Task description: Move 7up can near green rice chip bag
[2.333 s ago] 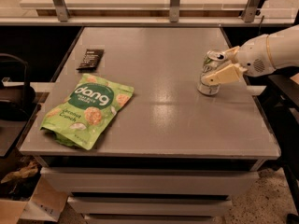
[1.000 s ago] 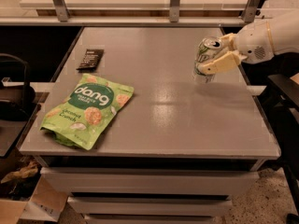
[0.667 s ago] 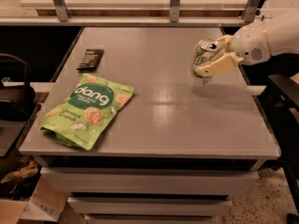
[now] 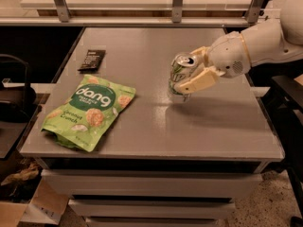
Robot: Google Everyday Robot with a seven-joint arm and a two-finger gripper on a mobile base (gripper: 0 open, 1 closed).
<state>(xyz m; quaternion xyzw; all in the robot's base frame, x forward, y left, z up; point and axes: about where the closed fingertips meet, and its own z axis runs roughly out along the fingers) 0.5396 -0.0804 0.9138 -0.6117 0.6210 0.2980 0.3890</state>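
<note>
The 7up can will go upright on the grey table (image 4: 122,126), where I need to stand it with my gripper against the long edge of the green rice chip bag.
The 7up can (image 4: 179,71), silver-white with green markings and a pull-tab top, is held tilted just above the grey table (image 4: 156,122), right of its middle. My gripper (image 4: 190,69) comes in from the right on a white arm and is shut on the can, one cream finger (image 4: 196,81) across its front. The green rice chip bag (image 4: 91,109), bright green with white "dang" lettering, lies flat at the table's front left, well apart from the can.
A small black rectangular packet (image 4: 92,59) lies at the back left of the table. Metal frame posts (image 4: 177,1) stand behind the table. A dark chair or cart (image 4: 14,98) is at the left, a dark object (image 4: 286,108) at the right.
The gripper has lifted the can from the table's right side and carried it leftward toward the middle. The bag and the packet have not moved.
</note>
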